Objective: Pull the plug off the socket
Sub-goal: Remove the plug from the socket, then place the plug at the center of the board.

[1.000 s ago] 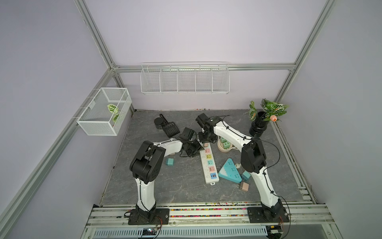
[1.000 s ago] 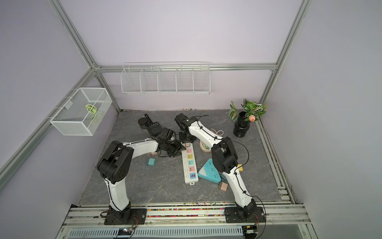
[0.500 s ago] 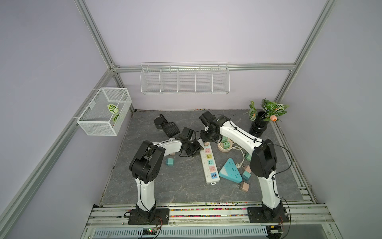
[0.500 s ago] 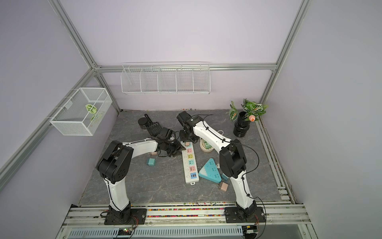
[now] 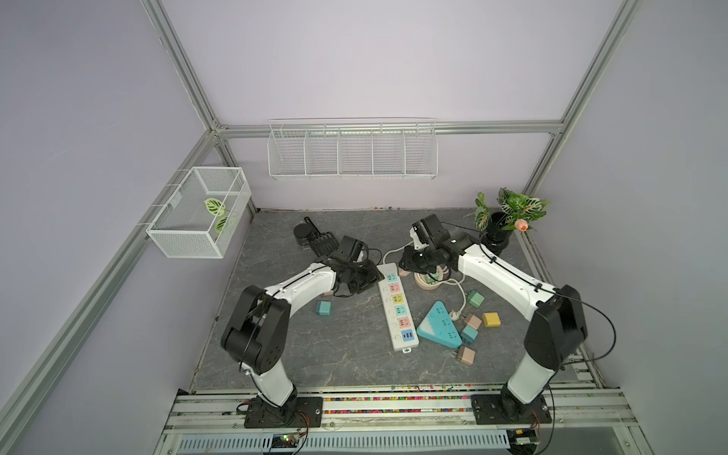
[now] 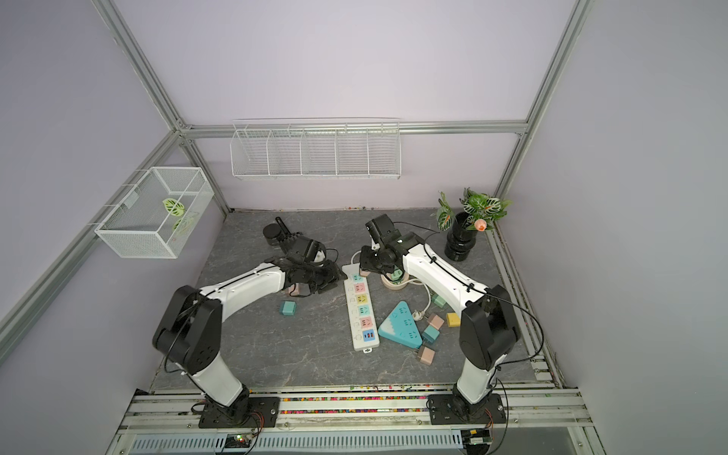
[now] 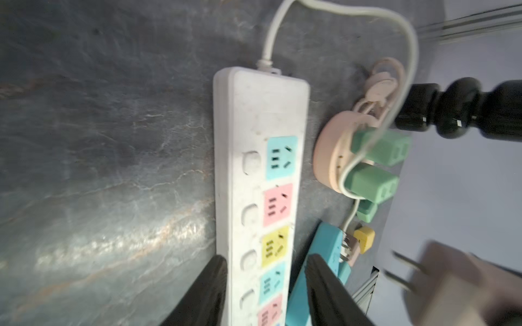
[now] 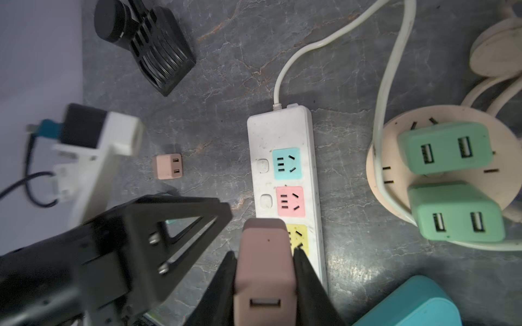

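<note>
My right gripper is going to put the pink plug down on the table [image 5: 318, 333] just in front of the teal cube near my left gripper. The plug still hangs clear of the strip.
The socket is a white power strip [image 5: 396, 311] [image 6: 360, 311] with coloured outlets, lying along the middle of the table. My right gripper [image 8: 264, 254] [image 5: 407, 268] is shut on a pink plug [image 8: 265, 268]. In the left wrist view the plug [image 7: 452, 285] hangs in the air with its two prongs bare, clear of the strip [image 7: 262, 169]. My left gripper [image 7: 265, 258] [image 5: 368, 277] is up in the air, left of the strip's far half. Both fingers stand apart and clear of the strip, so it is open.
A round beige socket [image 8: 395, 197] with two green adapters sits right of the strip. A blue triangular socket [image 5: 439, 325], a teal cube [image 5: 324, 308], a small pink adapter [image 8: 167, 166] and other loose adapters lie around. A black clip [image 5: 315, 240] and a plant pot [image 5: 498, 236] stand at the back.
My right arm has swung out to the right, and its gripper has carried the pink plug up and off the strip's far end. The left arm has lifted and drawn back off the strip, jaws slightly wider.
</note>
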